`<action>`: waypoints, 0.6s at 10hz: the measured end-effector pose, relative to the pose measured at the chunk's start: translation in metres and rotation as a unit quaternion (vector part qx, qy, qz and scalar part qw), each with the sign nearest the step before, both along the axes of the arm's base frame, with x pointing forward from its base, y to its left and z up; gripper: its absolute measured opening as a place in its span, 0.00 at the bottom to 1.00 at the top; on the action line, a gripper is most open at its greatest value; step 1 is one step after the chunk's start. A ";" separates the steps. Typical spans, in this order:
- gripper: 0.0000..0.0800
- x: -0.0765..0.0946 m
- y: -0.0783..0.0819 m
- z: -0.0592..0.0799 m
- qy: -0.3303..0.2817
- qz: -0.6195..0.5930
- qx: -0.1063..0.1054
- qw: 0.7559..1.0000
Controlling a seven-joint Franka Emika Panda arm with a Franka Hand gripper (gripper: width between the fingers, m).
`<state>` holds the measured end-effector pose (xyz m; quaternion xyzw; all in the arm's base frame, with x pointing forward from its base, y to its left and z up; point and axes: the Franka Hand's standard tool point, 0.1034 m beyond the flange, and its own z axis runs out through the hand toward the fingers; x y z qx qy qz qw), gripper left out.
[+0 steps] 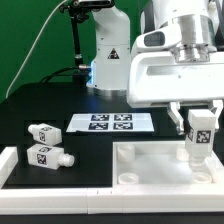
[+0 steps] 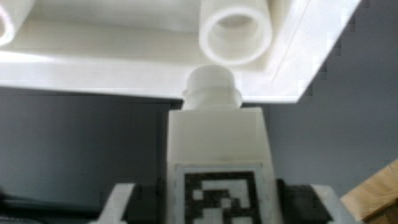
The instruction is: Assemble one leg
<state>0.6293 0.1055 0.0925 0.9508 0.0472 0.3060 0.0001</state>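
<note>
My gripper is going to let go of the white leg, standing upright in the panel's front corner hole (image 1: 199,178) (image 2: 235,38), the one farthest from the two lying legs.
My gripper (image 1: 199,118) is shut on a white leg (image 1: 198,137) with a black-and-white tag and holds it upright, narrow end down, over the large white panel (image 1: 160,170) at the exterior view's right. In the wrist view the leg (image 2: 221,130) runs out from between my fingers (image 2: 128,203), its rounded tip close to a round corner hole (image 2: 237,33) of the panel (image 2: 107,55); I cannot tell if the tip is in the hole. Two more tagged legs (image 1: 44,133) (image 1: 47,155) lie on the table at the exterior view's left.
The marker board (image 1: 110,123) lies flat on the black table behind the panel. A white frame edge (image 1: 50,185) borders the front. The robot base (image 1: 108,55) and a cable stand at the back against a green backdrop.
</note>
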 end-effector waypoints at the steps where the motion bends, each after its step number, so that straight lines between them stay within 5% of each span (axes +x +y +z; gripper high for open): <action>1: 0.36 -0.002 0.001 -0.005 0.004 0.001 -0.001 1.000; 6: 0.36 -0.003 0.007 -0.011 0.007 0.006 0.000 1.000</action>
